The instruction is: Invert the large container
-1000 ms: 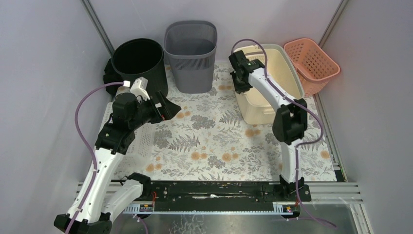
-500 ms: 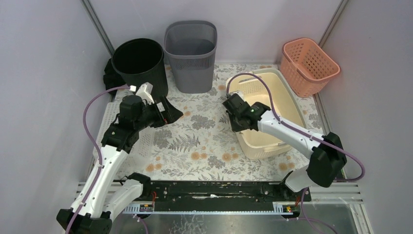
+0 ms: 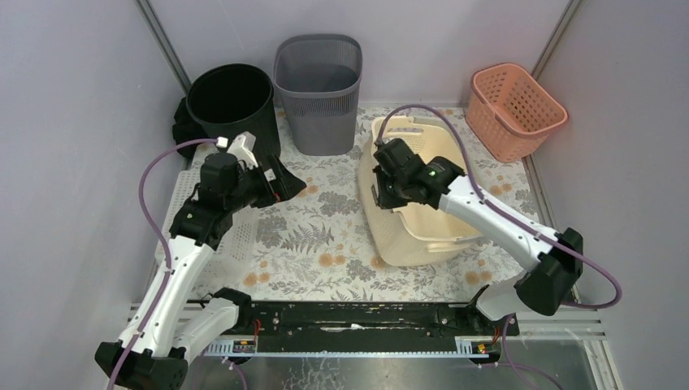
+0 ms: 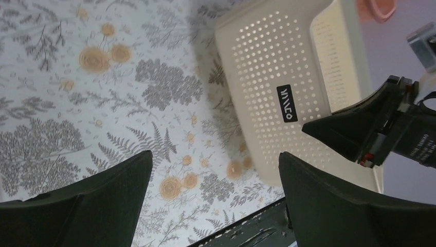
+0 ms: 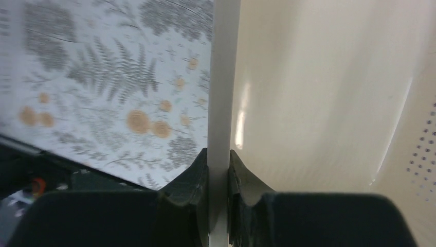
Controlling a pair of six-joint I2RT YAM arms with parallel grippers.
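The robot's right gripper needs to let go of the large cream container on the floral mat [image 3: 348, 200] [image 5: 193, 14] in front of the grey slotted bin.
The large cream container [image 3: 406, 236] stands tipped on the floral mat at centre right, its opening turned up and to the right. My right gripper [image 3: 380, 191] is shut on its left rim; in the right wrist view the fingers [image 5: 218, 154] clamp the white rim [image 5: 223, 77], with the container's inner wall [image 5: 319, 92] to the right. The left wrist view shows its perforated outer wall [image 4: 288, 82] with a black label. My left gripper [image 3: 284, 183] is open and empty above the mat, left of the container, jaws wide apart [image 4: 216, 159].
A black round bin [image 3: 230, 101] and a grey slotted bin [image 3: 318, 77] stand at the back left. A pink basket [image 3: 517, 101] stands at the back right. A white perforated tray [image 3: 236, 236] lies at the mat's left edge under the left arm.
My right gripper has drawn the container from the back right toward the middle and tilted it partway, its left side raised. The left gripper has shifted only slightly.
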